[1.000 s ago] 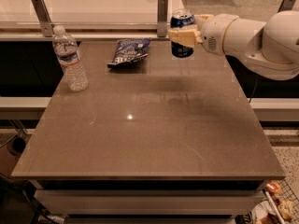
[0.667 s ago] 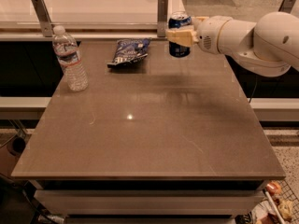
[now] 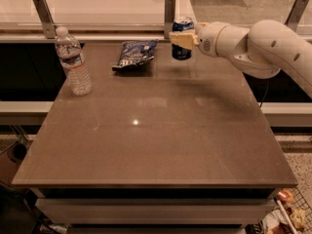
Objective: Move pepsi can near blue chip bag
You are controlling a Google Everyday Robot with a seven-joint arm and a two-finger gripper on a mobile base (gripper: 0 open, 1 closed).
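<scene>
My gripper is going to set the pepsi can upright and let it go near the far edge of the table, close beside the blue chip bag (image 3: 174,66).
The pepsi can (image 3: 182,38) is blue with a silver top and stands upright at the far edge of the table, held a little above the surface. My gripper (image 3: 183,39) reaches in from the right on a white arm and is shut on the can. The blue chip bag (image 3: 135,54) lies flat and crinkled on the table just left of the can, with a small gap between them.
A clear plastic water bottle (image 3: 73,61) stands upright at the far left of the brown table (image 3: 156,130). Metal railing posts (image 3: 169,13) stand behind the table's far edge. My white arm (image 3: 263,48) spans the far right corner.
My gripper has carried the pepsi can slightly to the left, closer to the blue chip bag. The bag and bottle have not moved.
</scene>
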